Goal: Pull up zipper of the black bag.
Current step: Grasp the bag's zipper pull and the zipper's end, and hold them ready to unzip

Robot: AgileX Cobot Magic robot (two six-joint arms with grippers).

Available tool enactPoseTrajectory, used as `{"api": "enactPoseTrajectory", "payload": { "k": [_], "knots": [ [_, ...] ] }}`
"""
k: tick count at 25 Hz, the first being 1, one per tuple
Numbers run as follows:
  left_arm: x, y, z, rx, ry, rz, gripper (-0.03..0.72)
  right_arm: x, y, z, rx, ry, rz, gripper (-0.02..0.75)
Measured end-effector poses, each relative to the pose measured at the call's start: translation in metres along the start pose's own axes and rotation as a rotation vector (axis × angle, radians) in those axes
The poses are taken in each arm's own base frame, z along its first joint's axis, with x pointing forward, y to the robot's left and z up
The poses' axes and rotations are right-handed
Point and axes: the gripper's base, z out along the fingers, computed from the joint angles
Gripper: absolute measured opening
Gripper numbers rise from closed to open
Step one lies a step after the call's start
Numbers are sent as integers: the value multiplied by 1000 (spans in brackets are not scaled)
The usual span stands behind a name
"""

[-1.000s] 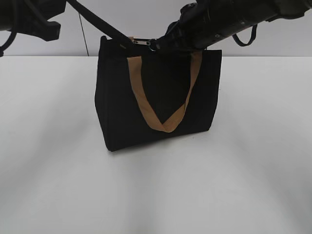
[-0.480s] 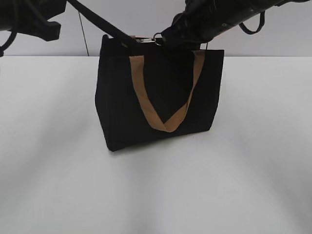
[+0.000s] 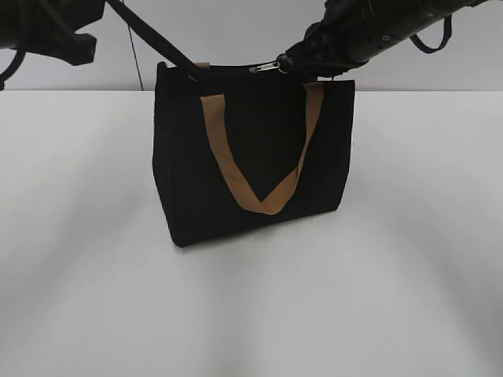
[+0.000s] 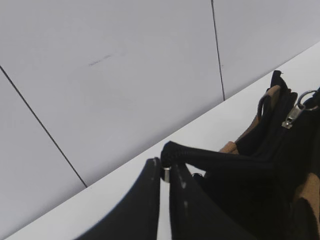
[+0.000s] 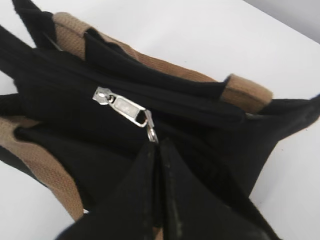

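Next, my right gripper lets go of the zipper's pull on the black bag's top edge [image 3: 291, 77], beside the tan strap under that gripper.
The black bag [image 3: 251, 157] stands upright on the white table, with a tan strap handle [image 3: 259, 169] hanging down its front. The zipper's silvery pull [image 3: 267, 67] sits on the top edge, right of middle; it also shows in the right wrist view [image 5: 125, 107] and the left wrist view [image 4: 294, 114]. My right gripper [image 5: 156, 142] is shut on the ring at the end of the pull [image 5: 151, 132]. My left gripper [image 4: 165, 172] is shut on the black tab at the bag's left end [image 4: 172, 152], stretching it taut.
The white table [image 3: 94, 275] runs around the bag. A pale panelled wall [image 4: 125, 65] stands behind. Both arms hang over the bag's top, the left arm [image 3: 47, 31] and the right arm [image 3: 377, 31].
My right gripper has moved to the right along the bag's top edge, drawing the silvery pull with it. The bag's top has settled a little. The left arm has held still.
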Motion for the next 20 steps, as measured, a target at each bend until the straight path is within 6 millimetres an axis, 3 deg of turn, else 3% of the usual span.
{"api": "enactPoseTrajectory", "payload": {
  "k": [7,20],
  "knots": [
    [0,0,0,-1,0,0,13,4,-23,-6,44,3,51,-15],
    [0,0,0,-2,2,-1,13,11,-48,-15,92,7,109,-15]
  ]
}}
